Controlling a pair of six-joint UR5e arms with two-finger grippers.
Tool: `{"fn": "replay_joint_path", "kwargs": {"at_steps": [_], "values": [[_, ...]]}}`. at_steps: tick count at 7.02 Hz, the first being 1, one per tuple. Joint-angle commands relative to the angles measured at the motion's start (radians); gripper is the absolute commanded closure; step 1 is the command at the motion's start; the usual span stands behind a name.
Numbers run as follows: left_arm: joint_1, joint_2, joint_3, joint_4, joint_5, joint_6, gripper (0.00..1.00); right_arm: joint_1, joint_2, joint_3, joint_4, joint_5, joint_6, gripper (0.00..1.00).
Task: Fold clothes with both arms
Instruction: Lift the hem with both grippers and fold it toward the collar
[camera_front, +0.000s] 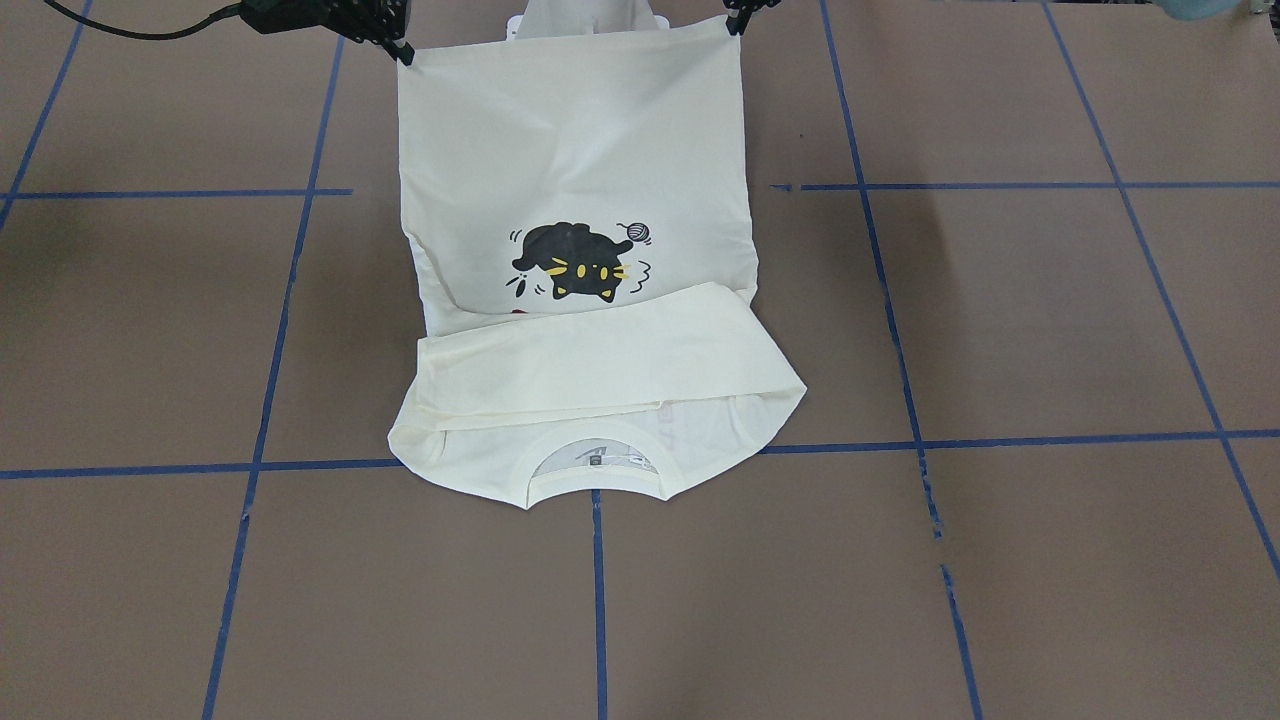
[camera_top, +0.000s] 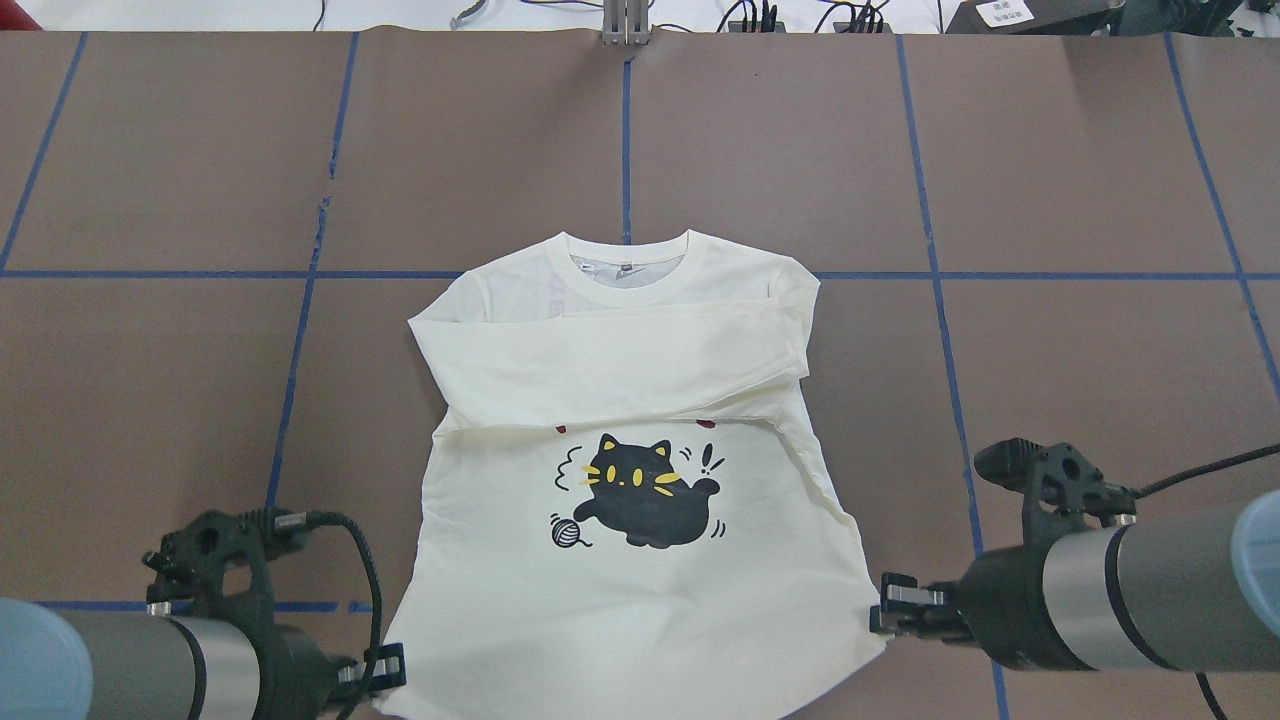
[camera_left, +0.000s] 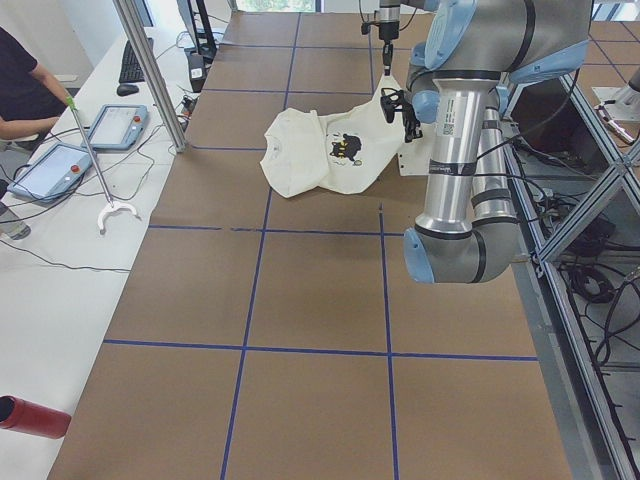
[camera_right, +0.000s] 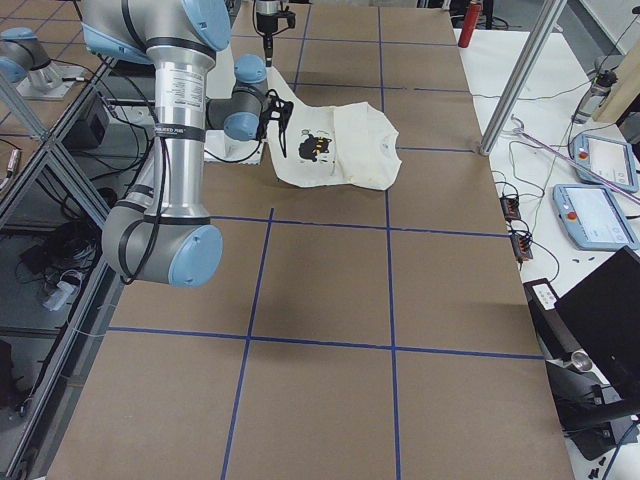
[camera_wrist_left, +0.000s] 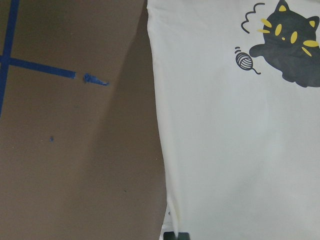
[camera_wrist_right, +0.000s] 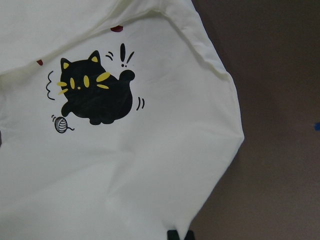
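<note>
The robot's left gripper will release its hem corner, now raised off the table, on the shirt's shoulder (camera_front: 787, 402), next to the outer end of the folded sleeve.
The cream-white shirt (camera_top: 640, 580) lies cat print up on the brown table, its collar (camera_top: 628, 262) at the far side. Both sleeves (camera_top: 620, 365) are folded across the chest and hide most of the red lettering. My left gripper (camera_top: 388, 668) is shut on the hem's left corner. The right gripper (camera_top: 882, 608) pinches the hem's right corner. In the front-facing view the hem edge (camera_front: 570, 45) hangs stretched between the left gripper (camera_front: 738, 22) and the right gripper (camera_front: 403, 52), raised off the table. Each wrist view shows the cat print and a fingertip at the bottom edge.
Blue tape lines (camera_top: 625, 130) divide the brown table (camera_top: 1050, 350) into squares. The white pedestal base (camera_front: 585, 15) stands behind the raised hem. A side bench with teach pendants (camera_left: 115, 125) and a seated person (camera_left: 20, 80) runs along the table's left side in the left view.
</note>
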Motion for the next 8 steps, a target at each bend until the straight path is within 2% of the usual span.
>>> {"fn": "replay_joint_path", "kwargs": {"at_steps": [1,2,3,4,6,8], "values": [[-0.224,-0.024,0.012,0.005,-0.124,0.145,1.0,0.208,0.071,-0.061,0.001,0.109,-0.112,1.0],[-0.313,-0.082,0.068,0.003,-0.153,0.192,1.0,0.324,0.138,-0.136,0.001,0.199,-0.174,1.0],[-0.333,-0.15,0.18,-0.012,-0.15,0.198,1.0,0.401,0.192,-0.222,-0.002,0.25,-0.227,1.0],[-0.4,-0.203,0.299,-0.077,-0.152,0.251,1.0,0.448,0.244,-0.297,-0.005,0.257,-0.349,1.0],[-0.513,-0.201,0.415,-0.139,-0.153,0.37,1.0,0.518,0.379,-0.479,-0.002,0.251,-0.435,1.0],[-0.569,-0.201,0.539,-0.235,-0.152,0.421,1.0,0.554,0.516,-0.709,0.005,0.243,-0.514,1.0]]}}
